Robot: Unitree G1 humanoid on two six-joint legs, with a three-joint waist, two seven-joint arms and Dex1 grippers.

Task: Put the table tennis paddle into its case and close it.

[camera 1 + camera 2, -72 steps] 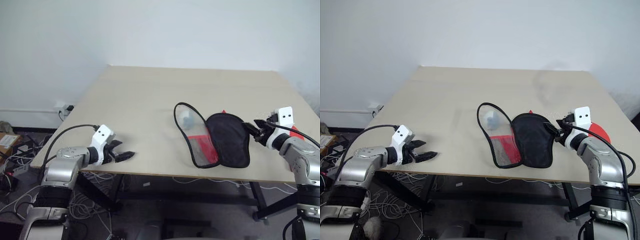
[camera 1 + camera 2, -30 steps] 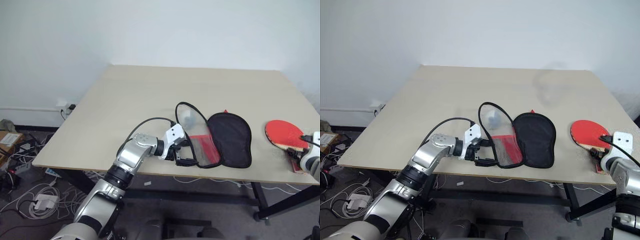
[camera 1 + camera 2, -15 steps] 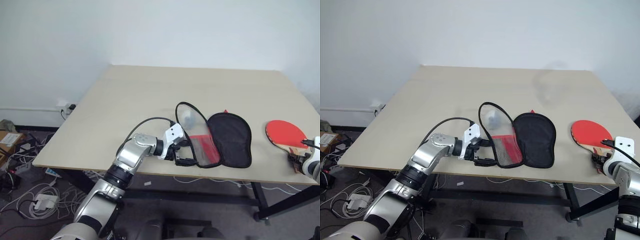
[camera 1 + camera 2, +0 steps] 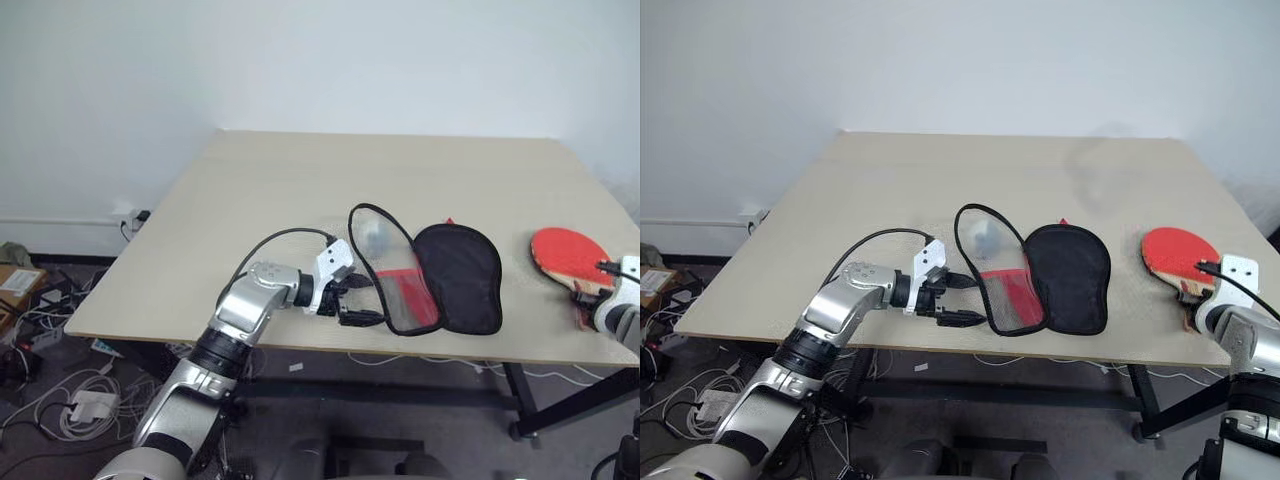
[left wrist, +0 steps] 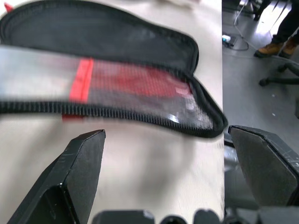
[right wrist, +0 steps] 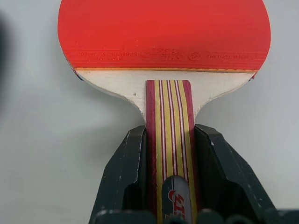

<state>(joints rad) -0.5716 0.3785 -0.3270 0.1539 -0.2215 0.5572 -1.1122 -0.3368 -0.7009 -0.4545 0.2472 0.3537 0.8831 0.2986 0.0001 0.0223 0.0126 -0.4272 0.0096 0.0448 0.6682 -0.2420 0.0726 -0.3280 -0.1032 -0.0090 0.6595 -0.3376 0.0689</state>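
Next, I release the table tennis paddle from my right gripper on the black lining of the open case [image 4: 464, 270], next to the see-through flap. The paddle is now slightly off the table.
The table tennis paddle [image 6: 163, 32] shows its red face and striped wooden handle at the table's right side [image 4: 565, 252]. My right gripper [image 6: 169, 135] is shut on the handle and holds the paddle slightly off the table, seen at the right edge [image 4: 1193, 300]. The case [image 4: 455, 275] lies open mid-table near the front edge, black lining up, with its see-through flap [image 4: 385, 265] standing up and red fabric beneath. My left gripper [image 4: 358, 302] is open just left of the flap's narrow end [image 5: 205, 126], close to it, with nothing between its fingers [image 5: 70, 177].
A small pale bluish lump [image 4: 375, 238] sits behind the flap. The beige table [image 4: 300, 190] has its front edge just below the case. Cables lie on the floor at the left [image 4: 40, 300]. A person's boots [image 5: 275, 46] stand beyond the table.
My right gripper has shut on the paddle's handle and lifted it slightly. My left gripper has drawn back a little to the left, still open.
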